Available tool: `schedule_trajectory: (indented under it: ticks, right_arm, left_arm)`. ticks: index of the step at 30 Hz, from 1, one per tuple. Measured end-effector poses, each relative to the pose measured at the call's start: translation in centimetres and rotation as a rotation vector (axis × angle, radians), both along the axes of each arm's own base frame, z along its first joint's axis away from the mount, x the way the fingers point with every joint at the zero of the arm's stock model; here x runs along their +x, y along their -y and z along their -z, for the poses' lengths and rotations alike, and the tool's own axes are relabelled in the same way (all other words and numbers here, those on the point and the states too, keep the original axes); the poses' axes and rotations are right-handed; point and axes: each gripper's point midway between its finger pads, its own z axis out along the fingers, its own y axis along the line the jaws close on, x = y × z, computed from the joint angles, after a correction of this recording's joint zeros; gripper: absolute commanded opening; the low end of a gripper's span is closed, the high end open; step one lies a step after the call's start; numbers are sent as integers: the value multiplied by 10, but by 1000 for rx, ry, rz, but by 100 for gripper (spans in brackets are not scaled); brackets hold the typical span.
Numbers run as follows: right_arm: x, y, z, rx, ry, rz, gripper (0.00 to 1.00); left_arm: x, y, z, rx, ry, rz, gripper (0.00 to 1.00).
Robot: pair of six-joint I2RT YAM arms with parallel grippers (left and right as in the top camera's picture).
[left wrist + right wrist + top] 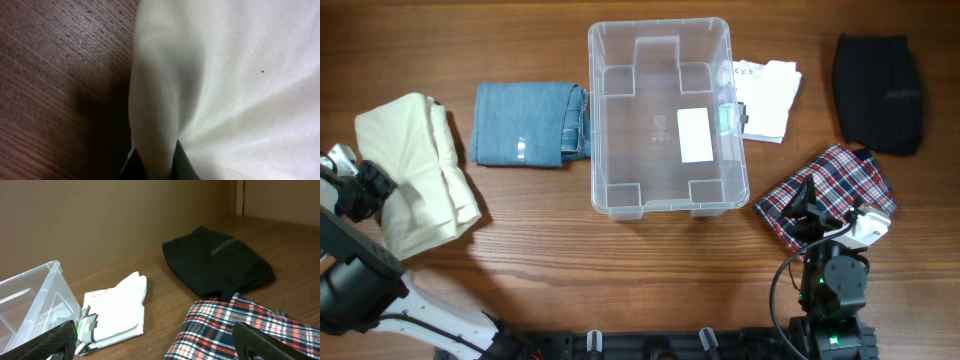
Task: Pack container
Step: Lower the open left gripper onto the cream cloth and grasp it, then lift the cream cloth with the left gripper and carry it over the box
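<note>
My left gripper needs to reach over the white label of the clear plastic container and release the cream folded garment on the clear plastic container's base [662,132].
The clear plastic container [660,118] stands empty at the table's centre, a white label on its base; its corner shows in the right wrist view [30,305]. My left gripper [365,190] is shut on a fold of the cream folded garment [415,170], which fills the left wrist view [225,90]; the jaws [157,167] pinch the fabric. My right gripper [810,215] is open and empty over the red-and-navy plaid garment [825,195], whose near edge shows between the fingers [240,330].
A folded blue denim garment [525,122] lies left of the container. A white printed garment [765,95] lies right of it, also in the right wrist view [117,310]. A black garment [877,92] lies at the far right [217,262].
</note>
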Motion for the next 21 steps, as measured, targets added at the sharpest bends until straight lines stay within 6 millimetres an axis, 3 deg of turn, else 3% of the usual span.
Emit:
schedule_trajectory:
  ticks: [6,10,13,16,21]
  right_arm:
    - [0,0,0,0,0,0,100]
    - [0,0,0,0,0,0,100]
    - [0,0,0,0,0,0,100]
    - [0,0,0,0,0,0,100]
    - [0,0,0,0,0,0,100]
  left_arm:
    - [4,0,-2,-37,19,-87,4]
    - [16,3,-20,-83,95,-103,4]
    - [33,4,-55,-87,204,-80,4]
    - [52,5,-103,-46,315,-40,4]
    - [73,23,-169,41,437,39,4]
